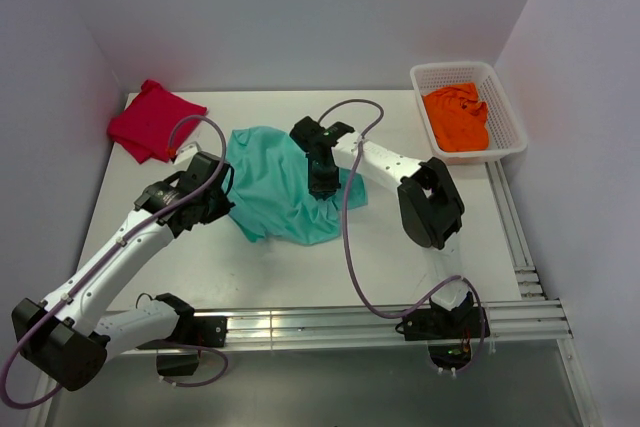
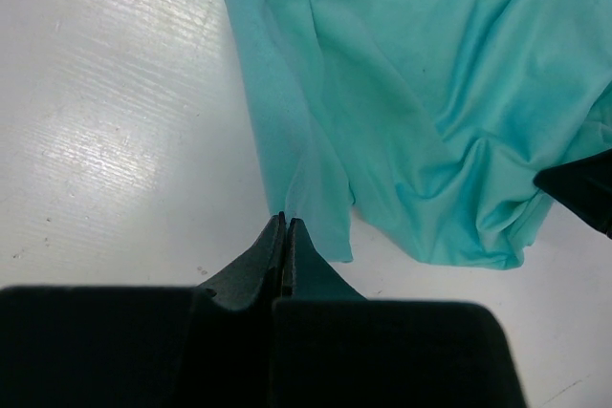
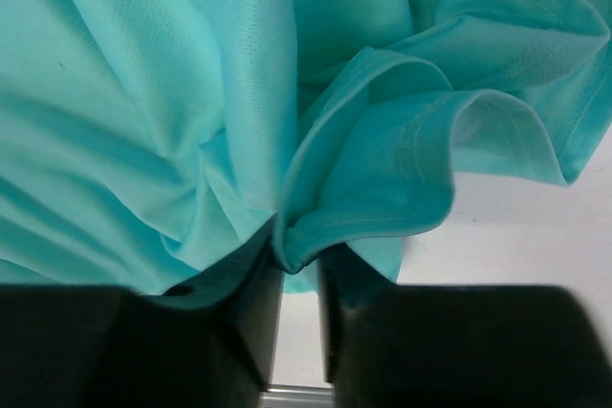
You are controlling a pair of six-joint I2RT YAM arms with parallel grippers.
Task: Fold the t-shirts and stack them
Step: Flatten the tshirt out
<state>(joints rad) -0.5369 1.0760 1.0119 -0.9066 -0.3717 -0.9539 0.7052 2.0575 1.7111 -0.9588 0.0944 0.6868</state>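
I need to open my right gripper's parted fingers, shallow on the teal-green t-shirt's curled hem, and regrip that hem (image 3: 335,226) before stretching the crumpled t-shirt flat.
The teal-green t-shirt (image 1: 285,192) lies crumpled in the middle of the table. My left gripper (image 1: 228,195) is at its left edge. In the left wrist view its jaws (image 2: 285,222) are closed, and a thin fold of the shirt (image 2: 402,93) runs into the tips. My right gripper (image 1: 322,183) is on the shirt's right part. In the right wrist view it (image 3: 298,253) pinches a bunched hem of the shirt (image 3: 191,93) between its tips. The crimson-red t-shirt (image 1: 152,119) lies folded at the back left. The orange t-shirt (image 1: 458,117) lies in the basket.
A white plastic mesh basket (image 1: 518,143) stands at the back right corner. Grey walls close in the table on the left, back and right. A metal rail (image 1: 330,323) runs along the near edge. The right gripper's dark finger (image 2: 583,190) shows in the left wrist view.
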